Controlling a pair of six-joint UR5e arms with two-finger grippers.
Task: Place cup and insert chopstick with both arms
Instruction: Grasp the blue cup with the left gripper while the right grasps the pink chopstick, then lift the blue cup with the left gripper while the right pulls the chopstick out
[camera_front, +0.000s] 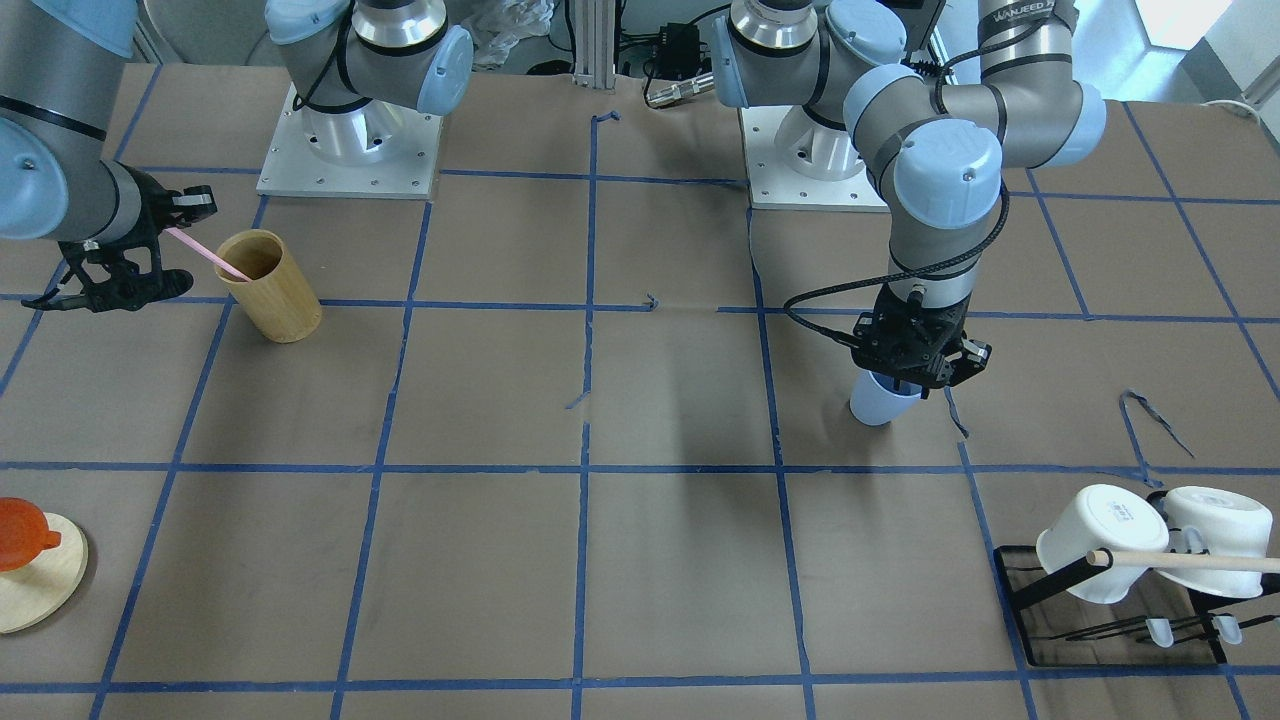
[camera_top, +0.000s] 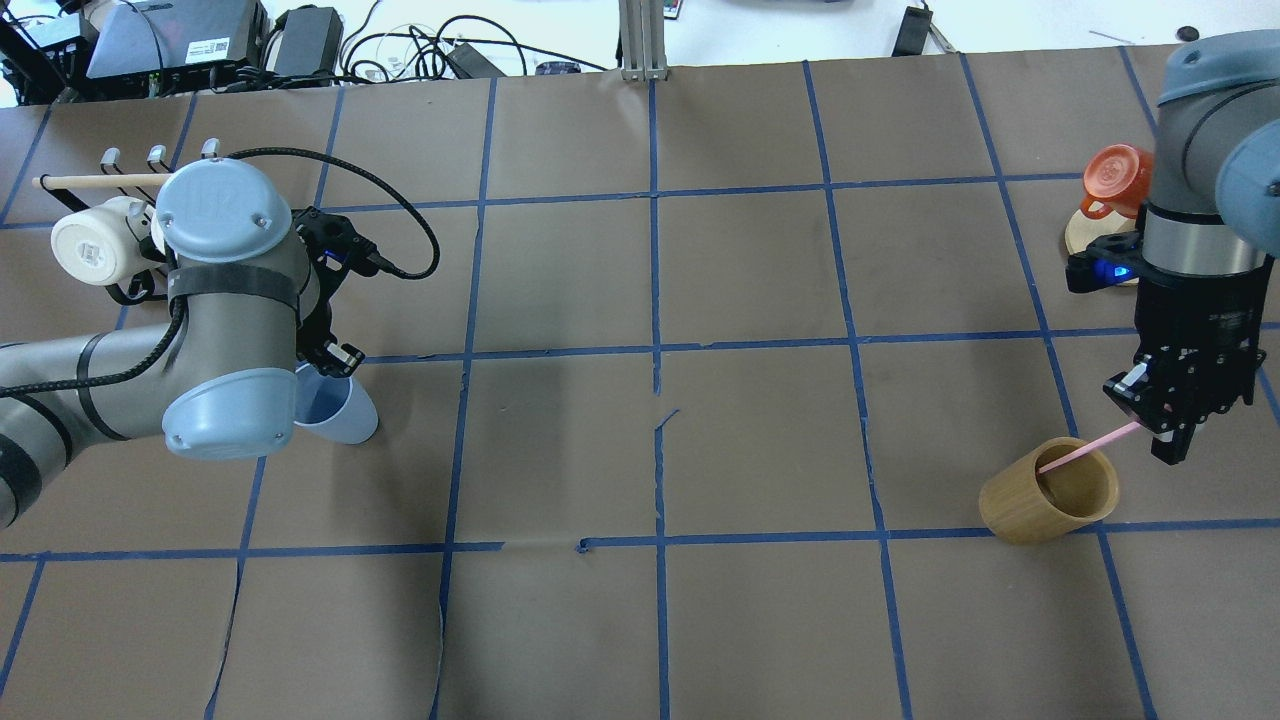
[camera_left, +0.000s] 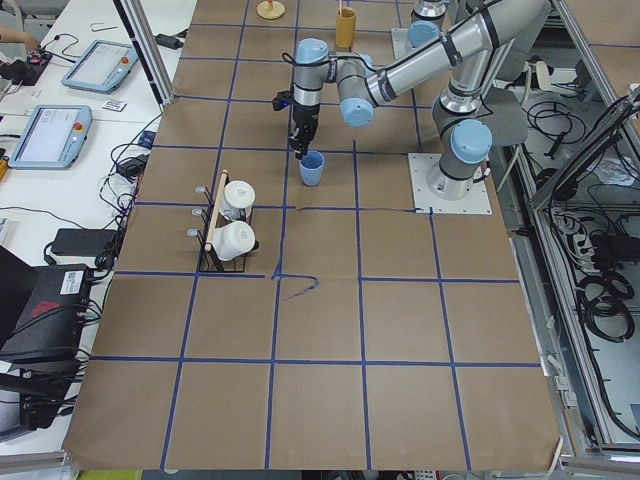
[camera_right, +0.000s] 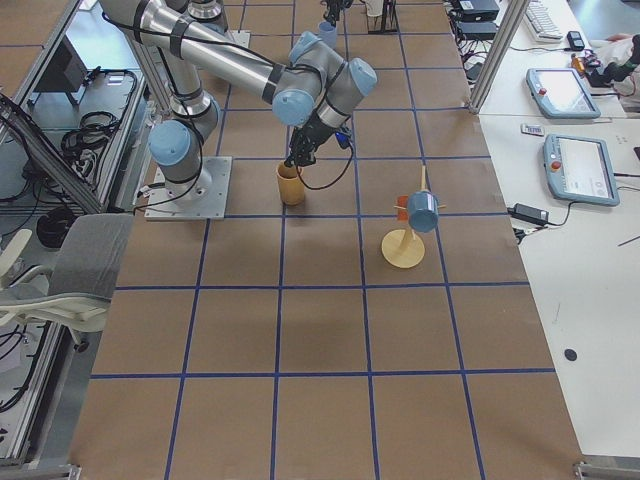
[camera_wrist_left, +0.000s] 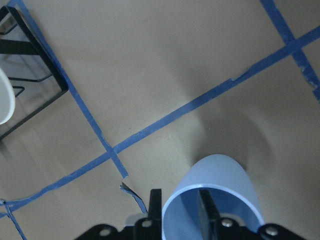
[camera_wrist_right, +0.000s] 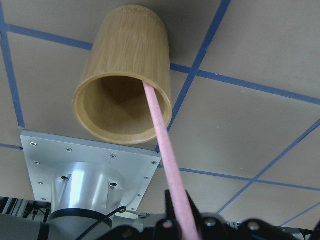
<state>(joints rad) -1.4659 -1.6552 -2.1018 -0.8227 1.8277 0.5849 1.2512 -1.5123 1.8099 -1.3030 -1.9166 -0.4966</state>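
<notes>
My left gripper is open at the light blue cup (camera_wrist_left: 254, 209) and doesn't hold it yet, so I need to close it on the cup next and move the cup closer to the bamboo cylinder.
The light blue cup (camera_front: 878, 402) stands on the table with its rim below the part-open fingers of my left gripper (camera_front: 915, 372), which doesn't hold it yet. The left wrist view shows both fingers still above the cup (camera_wrist_left: 220, 190), my left gripper (camera_wrist_left: 180, 207) part open and not yet around the rim. In the overhead view the cup (camera_top: 340, 415) sits under my left gripper (camera_top: 330, 360). My right gripper (camera_top: 1150, 425) is shut on the pink chopstick (camera_top: 1090, 447), whose lower end rests inside the tan bamboo cylinder (camera_top: 1040, 510). The right wrist view shows the chopstick (camera_wrist_right: 162, 135) entering the cylinder (camera_wrist_right: 132, 55).
A black rack (camera_front: 1020, 600) with two white mugs (camera_front: 1100, 545) and a wooden rod (camera_front: 1190, 561) stands near the cup's side. An orange cup (camera_front: 20, 535) sits on a round wooden stand (camera_front: 50, 590) beyond the cylinder. The arm bases (camera_front: 350, 140) stand at the robot's edge.
</notes>
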